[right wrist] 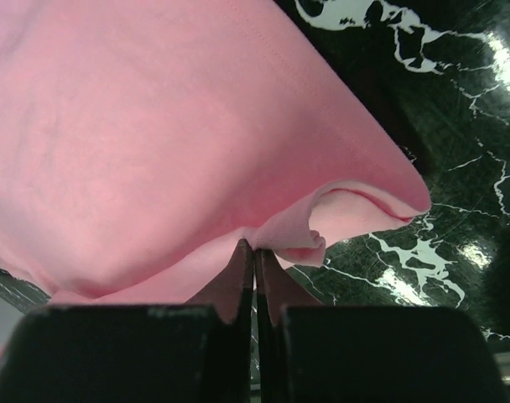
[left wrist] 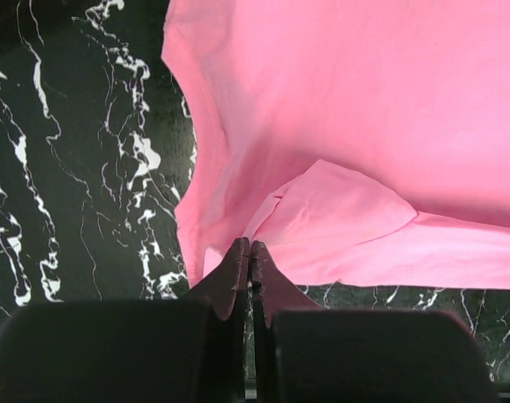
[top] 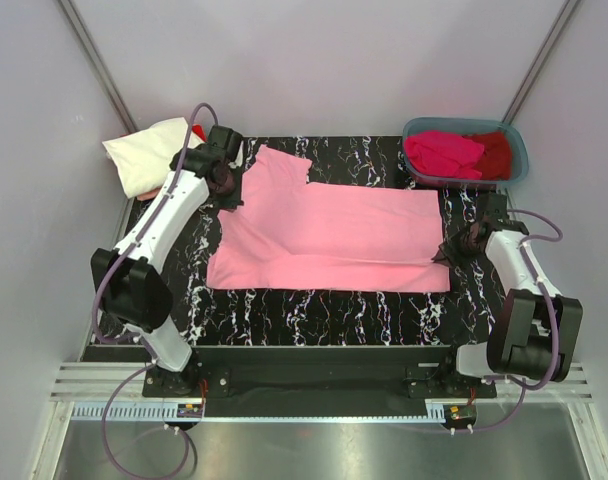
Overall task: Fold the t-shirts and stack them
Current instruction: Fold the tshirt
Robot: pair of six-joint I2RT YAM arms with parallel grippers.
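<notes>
I have a bunched bit of the light pink t-shirt's hem pinched in my right gripper, short of the t-shirt's near corner, so next I open it and take that corner [right wrist: 416,206] before pulling.
A light pink t-shirt [top: 334,235] lies spread across the black marbled table [top: 284,305], one sleeve pointing to the back left. My left gripper [top: 227,190] is at its left edge. In the left wrist view that gripper [left wrist: 251,246] is shut, its tips pinching a raised fold of the pink cloth [left wrist: 364,101]. My right gripper [top: 449,250] is at the shirt's right edge. In the right wrist view it [right wrist: 255,248] is shut on a bunched bit of the pink hem [right wrist: 154,126]. A cream-white t-shirt [top: 144,155] lies folded at the back left. Magenta [top: 442,152] and dark red [top: 496,152] t-shirts lie in the tub.
The grey-blue plastic tub [top: 519,165] stands at the back right corner of the table. White walls with slanted metal posts close in the back and sides. A strip of bare table runs between the shirt's near edge and the arm bases.
</notes>
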